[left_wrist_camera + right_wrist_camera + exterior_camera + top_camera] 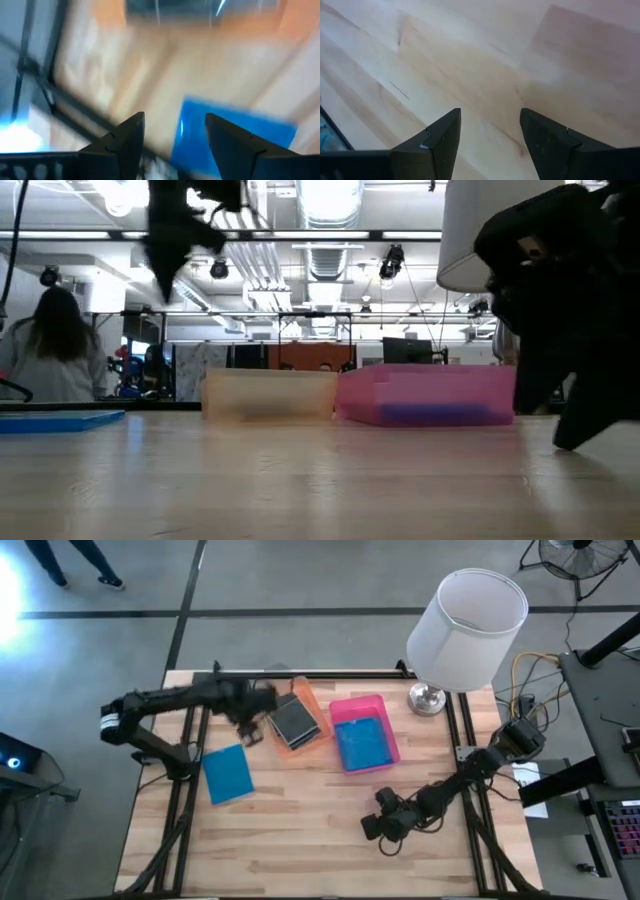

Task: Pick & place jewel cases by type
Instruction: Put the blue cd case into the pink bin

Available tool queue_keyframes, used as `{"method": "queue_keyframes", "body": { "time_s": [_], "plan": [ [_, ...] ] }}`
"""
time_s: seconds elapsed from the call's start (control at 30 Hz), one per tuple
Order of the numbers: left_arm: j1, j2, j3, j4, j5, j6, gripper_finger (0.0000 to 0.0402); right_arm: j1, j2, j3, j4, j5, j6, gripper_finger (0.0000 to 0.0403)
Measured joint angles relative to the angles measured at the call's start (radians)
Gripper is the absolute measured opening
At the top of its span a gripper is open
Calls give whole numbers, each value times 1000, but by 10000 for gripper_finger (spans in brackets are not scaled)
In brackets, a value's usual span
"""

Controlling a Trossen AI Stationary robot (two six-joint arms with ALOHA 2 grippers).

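The loose blue jewel case is next for my left gripper, which should go down to it and close over the middle of the case's flat top [232, 776].
A bright blue jewel case [227, 773] lies flat on the wood at the table's left; the left wrist view shows that blue case [227, 135] ahead of the fingers. Dark grey cases [294, 721] lie in the orange tray [307, 700], blue ones [362, 744] in the pink tray [357, 706]. My left gripper [250, 730] hangs open above the table between the orange tray and the loose blue case, holding nothing; the left gripper [175, 135] shows open. My right gripper [376, 827] rests low at the table's near right, open over bare wood; the right gripper [490, 135] is empty.
A white lamp [466, 620] with a metal base [428, 698] stands at the far right corner. In the low view the orange tray [268, 395] and pink tray [425, 393] stand side by side. A person [55, 345] sits in the room beyond. Bare wood lies in the table's near middle.
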Motion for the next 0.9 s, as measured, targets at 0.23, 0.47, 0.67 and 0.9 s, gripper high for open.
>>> {"method": "queue_keyframes", "body": {
  "time_s": [0.23,0.47,0.67,0.9],
  "plan": [
    [-252,-17,-318,-121,63,-356,132,-57,0,0,60,-43,-128,203],
    [-287,-25,-523,108,173,-579,14,-66,0,0,90,-49,-153,203],
    [-301,-23,-654,315,224,-715,3,-65,0,0,90,-65,-152,203],
    [-348,-24,-700,469,229,-867,2,-64,0,0,90,-70,-145,203]
  ]
}}
